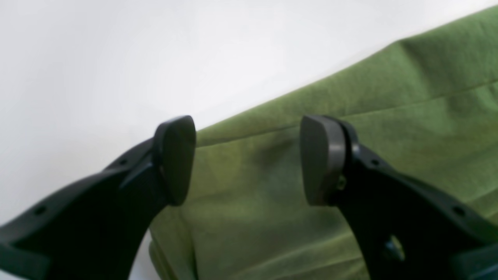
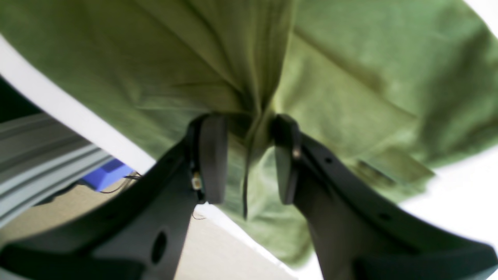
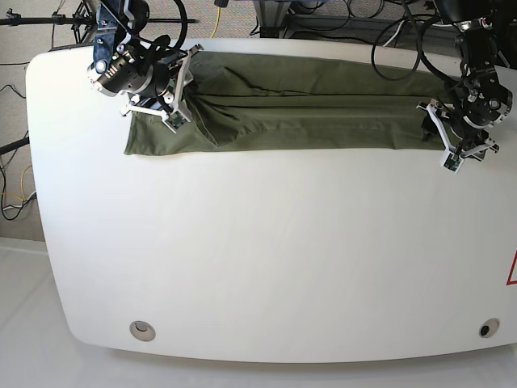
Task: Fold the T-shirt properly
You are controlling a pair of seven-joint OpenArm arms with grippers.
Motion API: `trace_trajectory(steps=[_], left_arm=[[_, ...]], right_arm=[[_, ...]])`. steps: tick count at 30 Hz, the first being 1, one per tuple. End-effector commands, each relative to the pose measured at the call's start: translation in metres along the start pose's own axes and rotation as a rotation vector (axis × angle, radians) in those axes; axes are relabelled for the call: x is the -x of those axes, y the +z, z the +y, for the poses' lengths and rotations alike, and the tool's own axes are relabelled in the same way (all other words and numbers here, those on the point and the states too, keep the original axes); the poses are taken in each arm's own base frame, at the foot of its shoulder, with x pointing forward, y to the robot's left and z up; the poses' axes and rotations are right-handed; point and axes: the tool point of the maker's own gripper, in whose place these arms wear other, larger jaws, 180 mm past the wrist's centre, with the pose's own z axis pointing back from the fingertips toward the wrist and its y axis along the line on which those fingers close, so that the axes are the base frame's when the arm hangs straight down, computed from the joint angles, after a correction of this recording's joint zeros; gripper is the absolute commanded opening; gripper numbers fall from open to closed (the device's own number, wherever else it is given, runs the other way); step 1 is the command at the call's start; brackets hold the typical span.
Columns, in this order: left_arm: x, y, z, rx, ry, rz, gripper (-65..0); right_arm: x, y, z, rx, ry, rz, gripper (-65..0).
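The T-shirt's raised fold is loose in my right fingers; next I open them, go lower, pinch the cloth (image 2: 236,165) beneath, then move the T-shirt outward, away from my base.
The olive-green T-shirt (image 3: 307,105) lies in a long band across the far part of the white table (image 3: 258,242), with creases along its length. My right gripper (image 2: 249,161) hovers over the shirt's left end (image 2: 350,89), near the table's edge. Its jaws are parted, and a raised ridge of cloth stands between the pads without being pinched. In the base view that gripper (image 3: 179,109) sits on the left. My left gripper (image 1: 249,159) is wide open over the shirt's other end (image 1: 350,116); nothing is between its fingers. It appears at the right in the base view (image 3: 443,136).
Cables and stands (image 3: 323,20) crowd the floor beyond the table's far edge. Two round holes (image 3: 142,328) mark the near corners. Past the table edge in the right wrist view are a metal rail (image 2: 42,155) and a blue object (image 2: 107,173).
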Motion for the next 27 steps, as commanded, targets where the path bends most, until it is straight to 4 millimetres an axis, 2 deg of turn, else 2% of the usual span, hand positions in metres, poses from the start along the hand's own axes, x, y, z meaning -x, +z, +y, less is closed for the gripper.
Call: trace_trajectory(steps=[1, 9, 19, 27], left_arm=[[-0.01, 0.004, 0.01, -0.028, -0.013, -0.031, -26.2], [-0.01, 0.004, 0.01, -0.028, -0.012, -0.026, -26.2], [-0.006, 0.003, 0.007, -0.024, -0.006, -0.012, -25.7], [-0.011, 0.006, 0.004, -0.024, -0.018, -0.023, -25.8]], right_arm=[[-0.008, 0.005, 0.005, -0.02, 0.046, -0.037, -44.2], [-0.006, 0.006, 0.023, -0.092, 0.082, -0.056, -41.6], [-0.008, 0.011, 0.019, -0.098, 0.054, -0.104, -39.4], [-0.021, 0.013, 0.006, -0.061, 0.052, -0.16, -30.4]])
